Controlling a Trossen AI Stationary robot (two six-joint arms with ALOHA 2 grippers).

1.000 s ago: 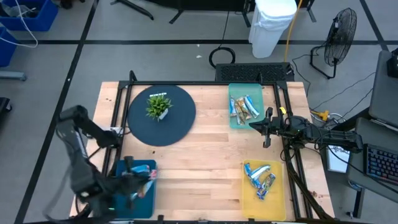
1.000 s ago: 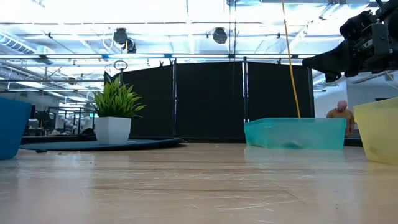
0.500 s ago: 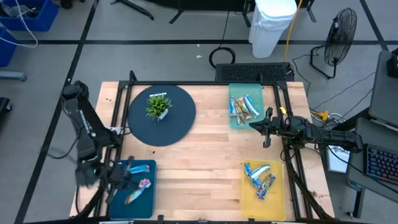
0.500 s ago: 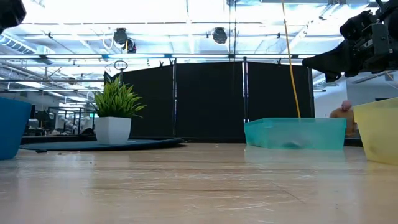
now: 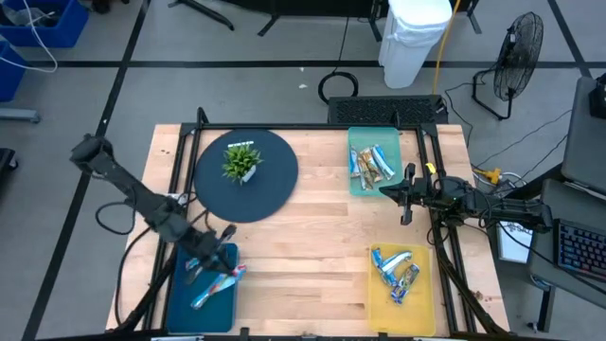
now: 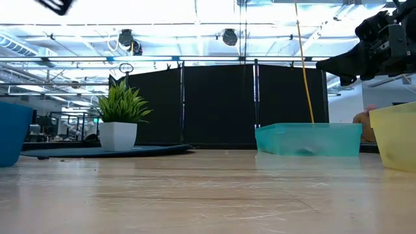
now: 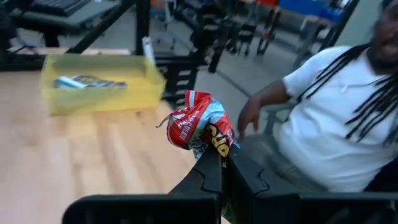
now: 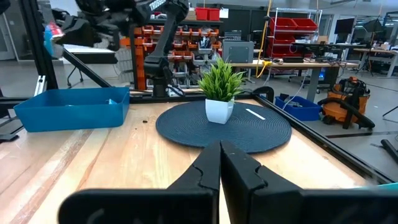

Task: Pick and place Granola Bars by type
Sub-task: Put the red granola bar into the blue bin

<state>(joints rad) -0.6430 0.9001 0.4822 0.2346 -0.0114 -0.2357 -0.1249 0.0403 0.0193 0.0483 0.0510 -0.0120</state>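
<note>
The crumpled granola bar will drop from my left gripper in the blue tray (image 5: 222, 274), between the two bars that lie flat there.
My left gripper (image 5: 225, 267) hovers over the blue tray (image 5: 180, 303) at the near left, shut on a granola bar (image 7: 198, 126) in a crumpled red, white and blue wrapper. Two other bars lie in that tray. Several bars (image 5: 371, 163) lie in the teal tray (image 5: 355, 185) at the far right. More bars (image 5: 396, 265) lie in the yellow tray (image 5: 421, 298) at the near right. My right gripper (image 8: 220, 152) waits shut and empty at the table's right side, between those two trays. My left gripper pinches the bar near its middle (image 7: 211, 148) between its two fingertips. The fingers run almost level and point toward the table's near right corner. The bar stands up past the fingertips and hangs clear above the blue tray.
A potted plant (image 5: 240, 161) stands on a round dark mat (image 5: 270, 194) at the far left. A person (image 7: 336, 118) sits just beyond the table's near edge. Bare wood lies between the blue tray and the yellow tray. A black frame rail (image 5: 177, 170) runs along the left side.
My left arm has swung round. Its gripper has tipped up from pointing down to nearly level, turned toward the near right, and shifted a little toward the table's right over the blue tray. It stays shut on the bar.
</note>
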